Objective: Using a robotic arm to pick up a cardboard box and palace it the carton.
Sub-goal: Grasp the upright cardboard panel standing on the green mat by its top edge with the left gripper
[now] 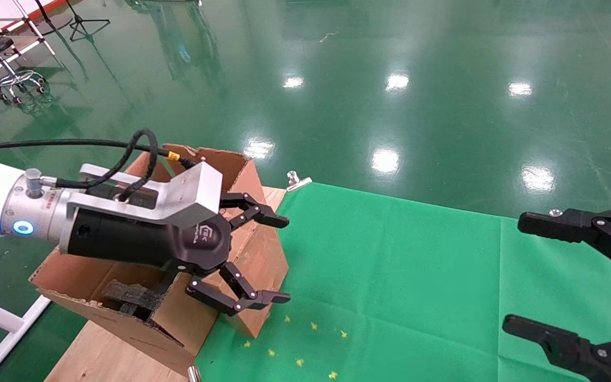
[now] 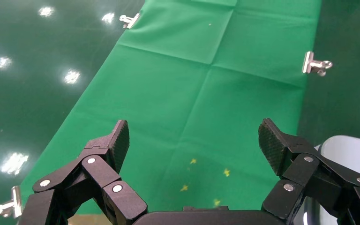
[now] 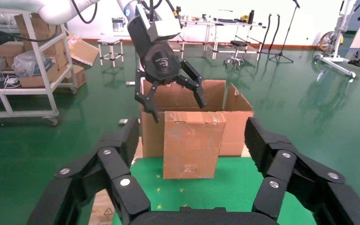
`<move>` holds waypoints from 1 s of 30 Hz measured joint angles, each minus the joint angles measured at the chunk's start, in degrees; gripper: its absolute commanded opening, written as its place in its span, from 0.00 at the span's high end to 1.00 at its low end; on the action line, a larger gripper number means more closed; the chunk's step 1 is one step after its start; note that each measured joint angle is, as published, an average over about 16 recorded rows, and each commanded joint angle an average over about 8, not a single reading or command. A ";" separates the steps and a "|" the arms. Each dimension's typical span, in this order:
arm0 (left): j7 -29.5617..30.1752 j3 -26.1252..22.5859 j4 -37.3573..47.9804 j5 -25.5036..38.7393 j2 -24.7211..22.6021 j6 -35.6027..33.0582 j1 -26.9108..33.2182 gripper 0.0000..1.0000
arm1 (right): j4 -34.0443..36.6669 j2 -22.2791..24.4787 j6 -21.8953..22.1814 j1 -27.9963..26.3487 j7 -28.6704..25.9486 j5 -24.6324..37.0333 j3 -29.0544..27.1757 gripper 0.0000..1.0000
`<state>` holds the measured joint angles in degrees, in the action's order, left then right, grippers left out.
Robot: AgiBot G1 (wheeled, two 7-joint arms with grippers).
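Note:
The small cardboard box is beside the carton, and next I will use my left gripper to take hold of it by the middle of the box's top end (image 1: 250, 257).
The small brown cardboard box (image 1: 265, 262) (image 3: 190, 145) stands upright on the green cloth, against the right wall of the carton (image 1: 80, 278) (image 3: 238, 115). The carton has ragged upright flaps and black foam (image 1: 130, 297) inside. My left gripper (image 1: 284, 259) (image 3: 171, 101), on the white robotic arm, hovers open just above the box's top, its fingers spread to either side without touching it. In the left wrist view this gripper (image 2: 193, 136) has only green cloth between its pads. My right gripper (image 1: 512, 273) (image 3: 192, 136) is open at the table's right side, facing the box from a distance.
The green cloth (image 1: 417, 276) is held by silver clips (image 1: 297, 181) (image 2: 316, 63). The carton rests on a wooden board (image 1: 104, 355) at the table's left end. A shelf rack (image 3: 28, 61), stools and stands are on the shiny green floor beyond.

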<state>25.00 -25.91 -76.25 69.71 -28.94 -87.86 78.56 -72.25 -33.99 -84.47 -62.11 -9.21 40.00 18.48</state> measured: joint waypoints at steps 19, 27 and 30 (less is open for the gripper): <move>35.81 -12.55 0.75 28.90 -6.73 -0.74 14.03 0.00 | 0.01 0.01 0.01 -0.01 0.01 -0.01 0.01 1.00; 46.24 -15.24 2.17 33.03 -9.06 2.65 13.07 0.00 | 0.01 0.01 0.01 -0.01 0.01 -0.01 0.02 1.00; 47.16 -15.36 2.94 33.60 -9.48 4.55 11.99 0.00 | 0.01 0.01 0.01 -0.01 0.02 -0.01 0.02 1.00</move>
<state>72.16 -41.28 -73.31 103.31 -38.42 -83.31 90.55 -72.23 -33.98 -84.46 -62.11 -9.20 39.99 18.50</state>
